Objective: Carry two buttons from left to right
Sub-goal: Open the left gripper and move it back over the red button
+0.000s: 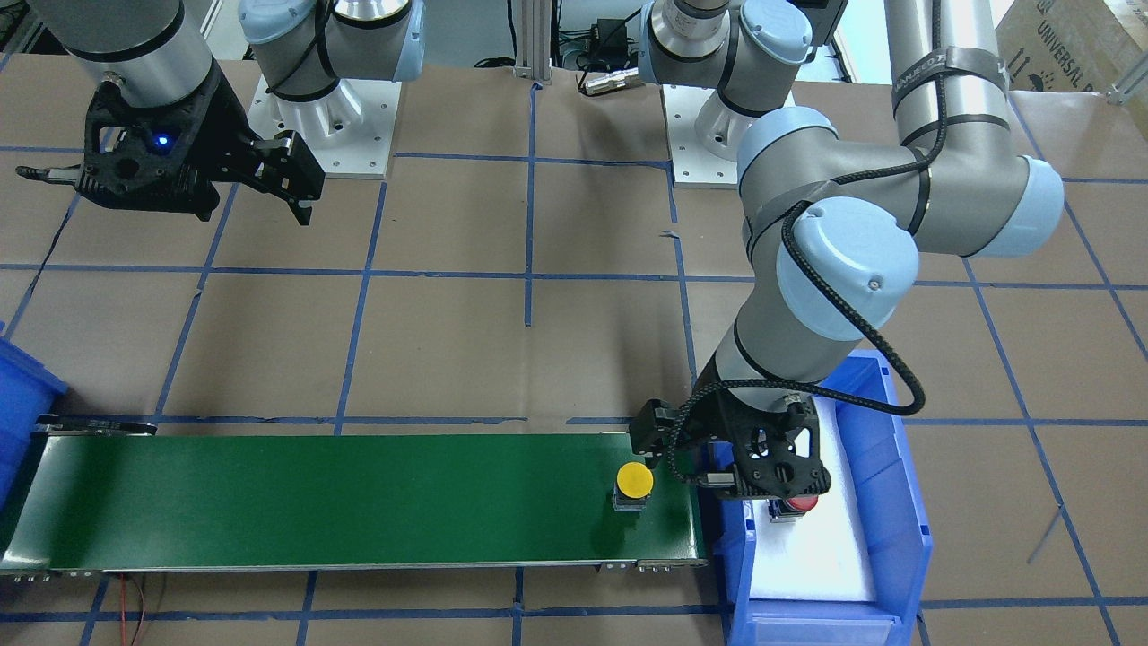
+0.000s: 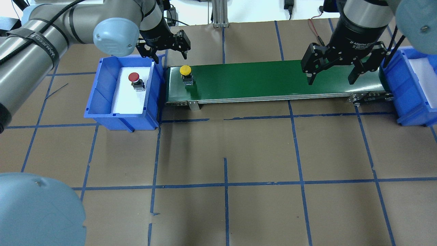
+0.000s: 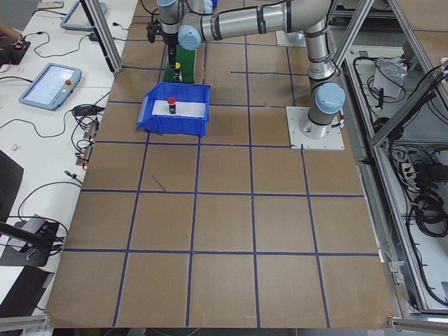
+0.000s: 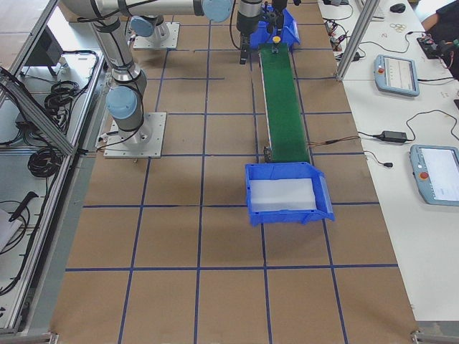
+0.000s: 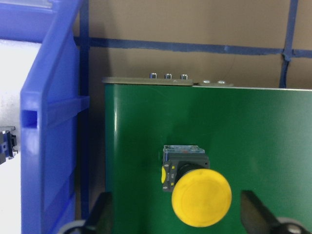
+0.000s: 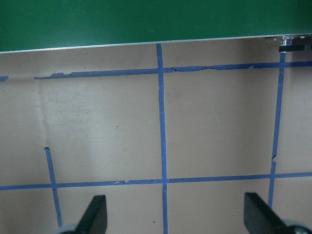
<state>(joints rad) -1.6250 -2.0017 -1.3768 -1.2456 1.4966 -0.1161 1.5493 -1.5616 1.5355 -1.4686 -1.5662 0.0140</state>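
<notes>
Next, my left gripper needs to go to the black body [image 1: 783, 512] [image 5: 7, 146] of the red button on the bin's white foam and close there.
The yellow button [image 2: 185, 70] stands upright on the green conveyor belt [image 2: 273, 80] near its left end. It also shows in the front view [image 1: 634, 480]. The red button [image 2: 134, 77] stands on white foam in the left blue bin [image 2: 102, 92]. My left gripper [image 2: 169, 46] is open and empty, raised over the belt's end and the bin's edge. In the left wrist view the yellow button [image 5: 201, 197] shows between the spread fingers [image 5: 100, 214], untouched. My right gripper [image 2: 330, 80] is open and empty above the taped paper on my side of the belt.
A second blue bin [image 2: 409, 89] with a white foam liner stands at the belt's right end. Brown paper with blue tape lines covers the table [image 2: 225, 153]. The right wrist view shows this paper [image 6: 214, 122] and the belt's edge.
</notes>
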